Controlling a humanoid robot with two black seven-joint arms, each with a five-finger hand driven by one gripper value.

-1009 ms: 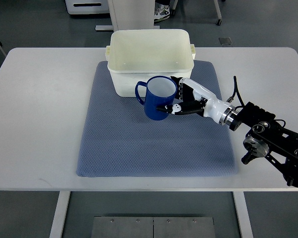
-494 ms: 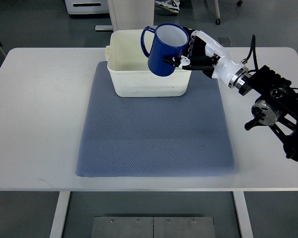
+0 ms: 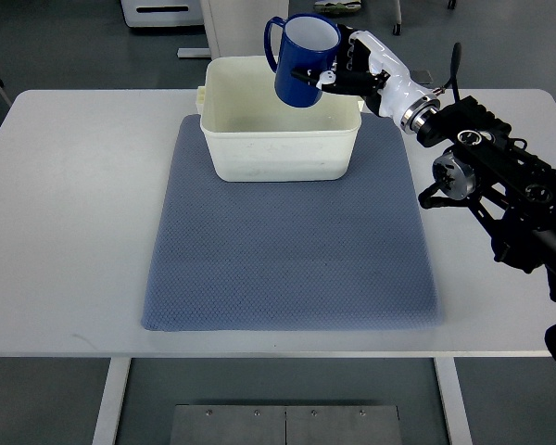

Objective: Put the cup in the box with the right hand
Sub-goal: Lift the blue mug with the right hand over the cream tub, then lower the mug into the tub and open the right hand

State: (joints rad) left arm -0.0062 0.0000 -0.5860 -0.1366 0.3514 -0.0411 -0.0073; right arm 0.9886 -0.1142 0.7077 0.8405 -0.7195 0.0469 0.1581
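Note:
Next, I let go of the blue cup with my right gripper on the bare bottom of the cream plastic box (image 3: 306, 119), behind its near side.
A blue cup (image 3: 301, 59) with a white inside and a handle on its left hangs upright in the air above the far right part of the cream plastic box (image 3: 232, 153). My right hand (image 3: 338, 72) is shut on the cup's right side, its white and black fingers (image 3: 322, 76) wrapped round the wall. The right arm (image 3: 482, 167) reaches in from the right edge. The box stands at the far end of the blue-grey mat (image 3: 287, 250), and what shows of its inside is bare. The left arm is out of the picture.
The mat lies on a white table (image 3: 65, 213). Beyond the table's far edge are a white cabinet base (image 3: 162, 11) and a table leg (image 3: 246, 23) on the grey floor.
The right hand lifted the cup from the mat in front of the box, then carried it up and away to a spot over the box's far side.

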